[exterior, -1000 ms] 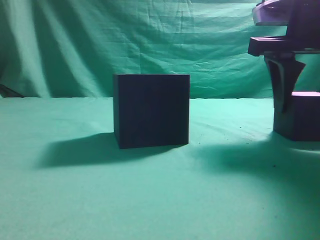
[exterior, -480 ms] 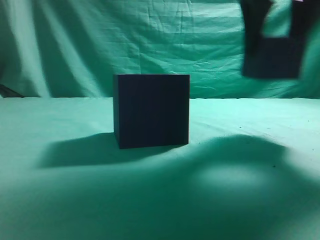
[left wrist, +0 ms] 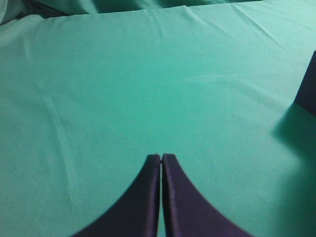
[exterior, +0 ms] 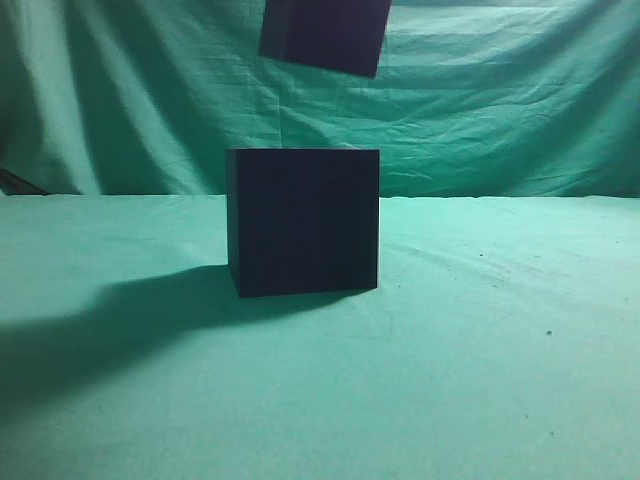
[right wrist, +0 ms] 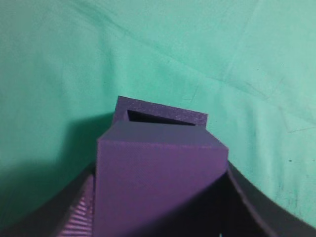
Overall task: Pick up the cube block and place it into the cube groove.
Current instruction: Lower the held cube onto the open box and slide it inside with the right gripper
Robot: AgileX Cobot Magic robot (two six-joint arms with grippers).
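Note:
The robot's right gripper needs to release the cube block down inside the dark box's open top (exterior: 308, 165) (right wrist: 156, 147), snug within the box's rim.
The cube block (exterior: 325, 35) hangs tilted in the air at the top of the exterior view, above the cube groove (exterior: 303, 220), a large dark box on the green cloth. My right gripper (right wrist: 162, 173) is shut on the cube block (right wrist: 158, 187), its purple face between both fingers. Below it shows the box's open top and rim (right wrist: 148, 107). The right gripper itself is above the exterior view's edge. My left gripper (left wrist: 161, 157) is shut and empty over bare cloth, with the box's edge (left wrist: 310, 84) at the far right of the left wrist view.
A green cloth (exterior: 480, 350) covers the table and a green curtain (exterior: 500, 110) hangs behind it. The box casts a long shadow (exterior: 150, 310) to its left.
The cube block was lifted from the table at the right and carried up and left, from beside the right edge to above the box. The box has not moved.

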